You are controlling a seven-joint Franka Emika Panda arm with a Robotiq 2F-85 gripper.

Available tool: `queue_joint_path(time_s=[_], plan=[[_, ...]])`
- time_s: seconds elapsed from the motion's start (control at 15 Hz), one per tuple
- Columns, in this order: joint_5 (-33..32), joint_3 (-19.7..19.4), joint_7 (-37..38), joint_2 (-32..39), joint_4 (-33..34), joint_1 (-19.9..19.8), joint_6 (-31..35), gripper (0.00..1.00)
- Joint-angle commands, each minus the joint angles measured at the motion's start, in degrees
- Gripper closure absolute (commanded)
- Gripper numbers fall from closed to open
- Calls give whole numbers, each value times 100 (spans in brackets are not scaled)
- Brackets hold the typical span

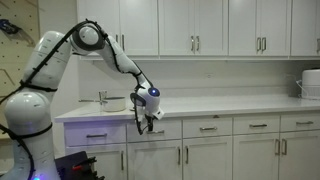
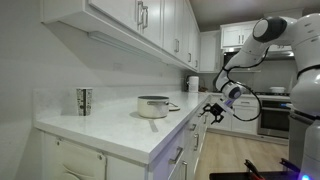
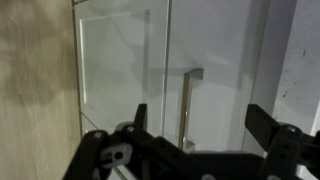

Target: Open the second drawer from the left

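I should next grab the silver bar handle (image 1: 156,132) (image 3: 186,114) on the second drawer, above the tall doors, with my gripper.
The second drawer from the left (image 1: 168,130) is a shallow white drawer under the counter, shut as far as I can tell. In the wrist view its flat front takes up only part of the frame, turned on its side, with the silver bar handle (image 3: 188,100) running up and down. My gripper (image 1: 146,122) hangs right in front of this drawer, and its left part and part of the handle are hidden behind it in one exterior view. The gripper (image 3: 200,125) is open, with the handle between the two dark fingers and not touched. It also shows at the cabinet fronts in the other exterior view (image 2: 212,110).
The leftmost drawer (image 1: 97,135) has a silver bar handle. More like drawers (image 1: 208,127) run to the right, with tall doors (image 1: 205,160) below. On the white counter (image 2: 120,125) stand a pot (image 2: 153,106) and a patterned cup (image 2: 84,101). An appliance (image 1: 310,84) sits far along the counter.
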Motion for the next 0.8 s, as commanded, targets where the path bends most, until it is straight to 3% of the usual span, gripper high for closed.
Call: queue_joint_path(time_s=[0.0,0.73], plan=[[426,176,-449,409,309,-85,211,0],[2065,223,-2516,1231,889,11,437,0]])
